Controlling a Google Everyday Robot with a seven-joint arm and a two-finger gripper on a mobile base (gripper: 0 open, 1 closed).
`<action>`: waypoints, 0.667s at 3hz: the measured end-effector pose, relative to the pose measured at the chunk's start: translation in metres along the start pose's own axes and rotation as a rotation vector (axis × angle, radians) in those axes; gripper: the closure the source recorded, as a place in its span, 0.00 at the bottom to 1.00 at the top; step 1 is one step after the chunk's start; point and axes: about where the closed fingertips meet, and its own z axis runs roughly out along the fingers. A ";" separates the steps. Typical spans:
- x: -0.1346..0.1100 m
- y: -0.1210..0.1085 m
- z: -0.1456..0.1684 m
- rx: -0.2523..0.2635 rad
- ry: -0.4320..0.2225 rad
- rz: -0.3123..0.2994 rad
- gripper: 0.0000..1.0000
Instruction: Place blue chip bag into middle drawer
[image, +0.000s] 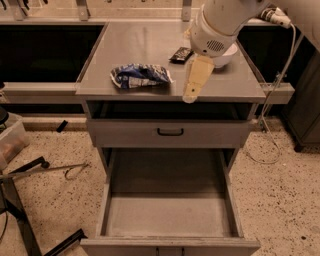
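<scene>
Next, my gripper goes to the middle (143, 74) of the crumpled blue chip bag on the cabinet top and closes there.
The blue chip bag (140, 75), shiny blue and white foil, lies crumpled on the grey cabinet top (150, 45), left of centre. The middle drawer (169, 214) stands pulled wide open below, deep with tall side walls and a bare grey floor. My gripper (191, 92) hangs from the white arm over the front of the cabinet top, just right of the bag and apart from it, its cream fingers (195, 80) pointing down and seen edge-on.
A small black snack packet (181, 54) and a white bowl (225, 56) sit at the back right of the top, partly behind the arm. A shallow drawer with a black handle (170, 132) is shut. A cable (270, 120) hangs at right; a stand (30, 172) at left.
</scene>
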 end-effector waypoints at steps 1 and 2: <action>-0.013 -0.011 0.030 0.009 -0.030 -0.017 0.00; -0.042 -0.034 0.083 0.019 -0.108 -0.049 0.00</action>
